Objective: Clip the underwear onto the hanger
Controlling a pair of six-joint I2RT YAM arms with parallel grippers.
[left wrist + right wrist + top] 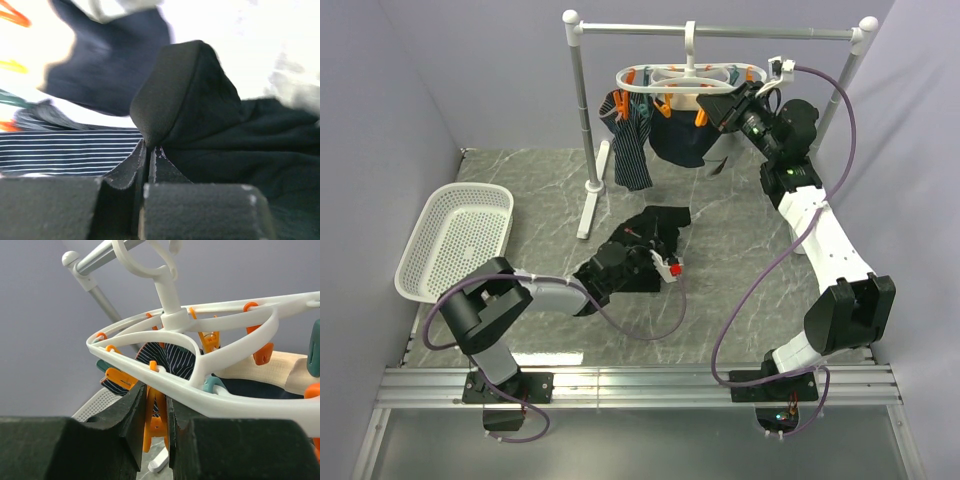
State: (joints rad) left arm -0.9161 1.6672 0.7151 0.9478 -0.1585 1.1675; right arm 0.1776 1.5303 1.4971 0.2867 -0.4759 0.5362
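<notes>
I will let go of the black underwear with my left gripper on the marble (661,283) between the striped garment and the front edge.
The black underwear (660,225) lies crumpled on the marble table, in front of the rail stand. My left gripper (645,250) holds up a fold of it. In the left wrist view the gripper (149,147) is shut on a raised fold of the underwear (180,95). The white oval hanger (650,82) hangs by its hook from the rail. My right gripper (712,108) is at the hanger's right front. In the right wrist view the gripper (156,395) is closed around an orange peg (156,417) that hangs under the hanger's rim (225,400).
A dark striped garment (632,150) and a dark navy garment (680,138) hang clipped to the hanger. The silver rail stand (582,110) has a foot on the table beside the underwear. A white mesh basket (460,240) sits at the left.
</notes>
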